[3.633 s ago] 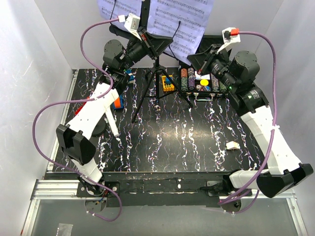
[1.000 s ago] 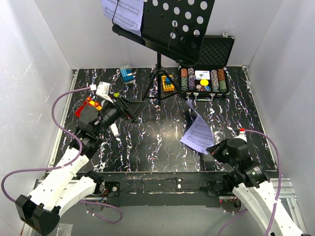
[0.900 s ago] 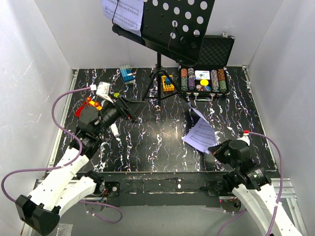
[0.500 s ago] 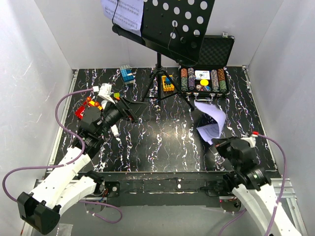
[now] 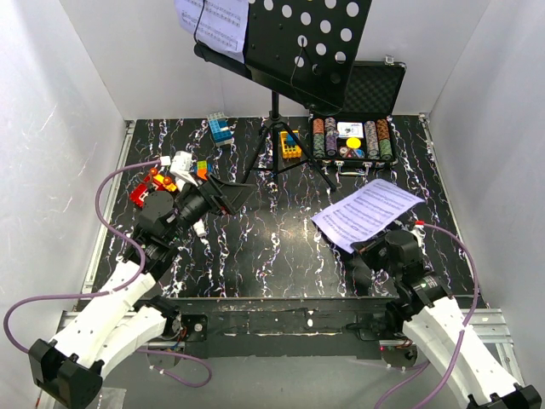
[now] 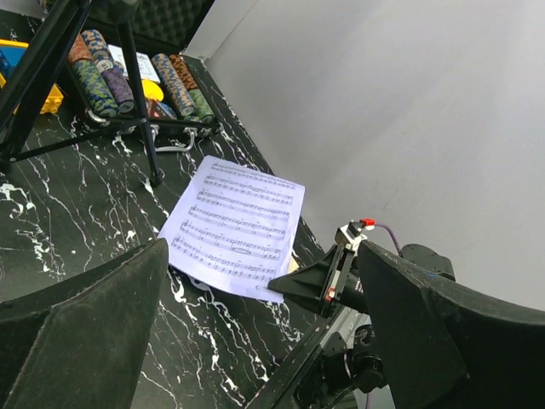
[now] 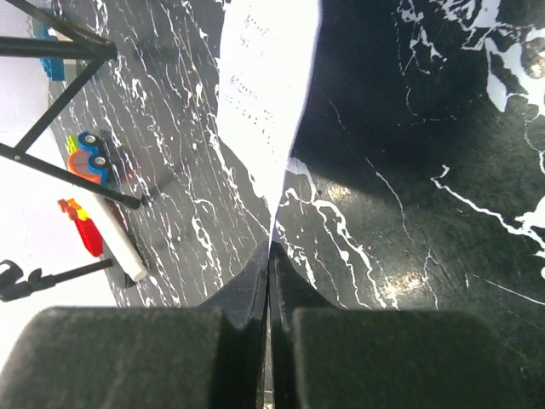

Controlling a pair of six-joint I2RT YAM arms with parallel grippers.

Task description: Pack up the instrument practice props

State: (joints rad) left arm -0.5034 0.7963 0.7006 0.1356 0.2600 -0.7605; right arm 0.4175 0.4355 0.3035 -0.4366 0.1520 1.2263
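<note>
My left gripper will go to the black music stand next, and there it will close on the middle of the tripod leg (image 5: 254,162) nearest to this gripper.
The black music stand (image 5: 306,43) rises at the back centre on tripod legs (image 5: 272,149), and one white sheet-music page (image 5: 213,21) rests on the left of its perforated desk. A second sheet-music page (image 5: 368,211) lies nearly flat over the table's right side. My right gripper (image 5: 356,256) is shut on this page's near edge. In the right wrist view the fingertips (image 7: 271,247) pinch the page (image 7: 268,94), which runs away from them. My left gripper (image 5: 230,194) hovers open and empty over the left middle, facing the page (image 6: 238,226). Its wide fingers (image 6: 443,332) frame that view.
An open black case of poker chips (image 5: 353,141) stands back right, just behind the stand's legs. Small toy blocks lie at the back: blue (image 5: 220,128), yellow (image 5: 291,145) and red (image 5: 140,189). A white rod (image 5: 197,228) lies beside my left arm. White walls enclose three sides.
My right gripper has swung the page down from upright to nearly flat on the right side. My left arm came down and moved sideways, with its gripper opening.
</note>
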